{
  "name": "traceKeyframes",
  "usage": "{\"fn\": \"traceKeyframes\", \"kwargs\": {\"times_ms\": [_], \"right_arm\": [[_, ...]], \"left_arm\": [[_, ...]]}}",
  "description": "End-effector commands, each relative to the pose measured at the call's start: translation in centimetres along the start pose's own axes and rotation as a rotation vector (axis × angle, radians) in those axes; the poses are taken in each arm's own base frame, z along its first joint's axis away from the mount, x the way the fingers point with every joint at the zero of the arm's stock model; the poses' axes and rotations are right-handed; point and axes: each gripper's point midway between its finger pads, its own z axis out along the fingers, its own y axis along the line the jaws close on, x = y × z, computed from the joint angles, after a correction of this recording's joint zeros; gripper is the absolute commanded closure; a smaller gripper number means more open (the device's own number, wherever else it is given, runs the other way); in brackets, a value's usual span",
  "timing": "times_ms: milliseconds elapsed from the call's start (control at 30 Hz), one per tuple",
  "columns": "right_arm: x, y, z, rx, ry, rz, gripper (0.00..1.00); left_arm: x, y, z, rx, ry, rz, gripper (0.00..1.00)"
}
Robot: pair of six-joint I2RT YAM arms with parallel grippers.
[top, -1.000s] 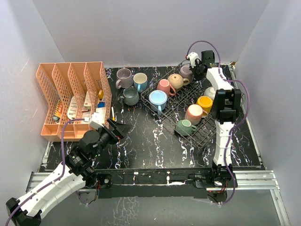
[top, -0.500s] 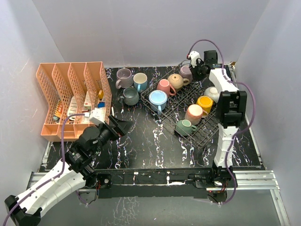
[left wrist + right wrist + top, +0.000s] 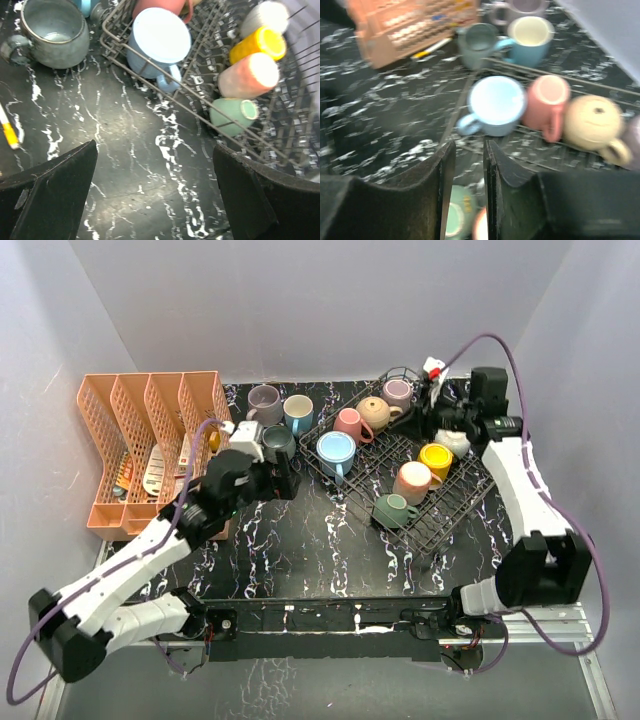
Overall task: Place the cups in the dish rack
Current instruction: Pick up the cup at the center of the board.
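Note:
The dark grey cup is next for my left gripper, which should go to it and close on the cup's rim (image 3: pixel 293 446) (image 3: pixel 85 31), on the side that faces the dish rack.
The dish rack (image 3: pixel 455 505) holds several cups: light blue (image 3: pixel 335 450), pink (image 3: pixel 350 423), tan (image 3: pixel 375 412), mauve (image 3: pixel 398 392), white (image 3: pixel 450 440), yellow (image 3: pixel 435 458), peach (image 3: pixel 412 480) and green (image 3: pixel 393 510). On the table left of the rack stand a mauve cup (image 3: pixel 263 403), a blue cup (image 3: pixel 298 412) and a dark grey cup (image 3: pixel 275 443). My left gripper (image 3: pixel 280 477) hangs wide open and empty just in front of the grey cup (image 3: pixel 52 32). My right gripper (image 3: pixel 433 403) hovers over the rack's far side, its jaws a narrow gap apart with nothing between them (image 3: pixel 469 190).
An orange divided organiser (image 3: pixel 150 445) with small items stands at the left. A yellow pencil (image 3: pixel 9 132) lies on the table near it. Grey walls close in the table on three sides. The rack's rim (image 3: pixel 150 67) runs right of my left fingers.
My left arm reached forward towards the grey cup and the rack. My right gripper parted its jaws, left the mauve cup in the rack's far corner and drew back to the right.

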Motion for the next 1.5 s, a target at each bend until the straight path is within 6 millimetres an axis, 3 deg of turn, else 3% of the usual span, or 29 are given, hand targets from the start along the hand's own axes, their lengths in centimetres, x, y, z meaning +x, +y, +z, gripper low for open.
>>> {"fn": "traceKeyframes", "kwargs": {"times_ms": [0,100,233,433,600,767,967,1100,1233,1400,1467], "right_arm": [[-0.5,8.1,-2.0,-0.281,-0.118,0.021,0.67],[1.4,10.2,-2.6,-0.310,-0.122,0.002,0.64],[4.1,10.9,-3.1,-0.300,-0.131,0.004,0.63],[4.9,11.4,-4.3,-0.249,-0.165,-0.015,0.62],[4.9,10.6,-5.0,-0.204,-0.169,-0.013,0.62],[5.0,10.1,-5.2,-0.176,-0.166,-0.004,0.62],[5.0,10.0,-5.2,-0.171,-0.166,0.004,0.62],[5.1,9.9,-5.1,-0.165,-0.163,0.005,0.62],[5.2,9.7,-5.0,-0.157,-0.160,0.007,0.62],[5.3,9.6,-5.0,-0.152,-0.158,0.009,0.62],[5.4,9.6,-5.0,-0.153,-0.157,0.009,0.62]], "left_arm": [[0.7,2.7,1.5,-0.141,0.142,0.237,0.03],[1.0,3.7,3.4,-0.193,0.243,0.320,0.03],[0.3,5.2,5.6,-0.249,0.332,0.414,0.06],[-0.6,7.3,9.3,-0.264,0.445,0.640,0.06],[-1.0,9.1,12.3,-0.243,0.524,0.787,0.05],[-1.6,9.5,14.8,-0.186,0.590,0.760,0.17],[-0.2,10.6,17.3,-0.148,0.704,0.756,0.36],[-0.2,11.1,18.2,-0.120,0.728,0.720,0.48],[-0.2,11.5,18.7,-0.090,0.726,0.661,0.51],[1.3,11.3,19.2,-0.026,0.766,0.610,0.59],[2.0,11.4,19.3,-0.014,0.785,0.599,0.68]]}}
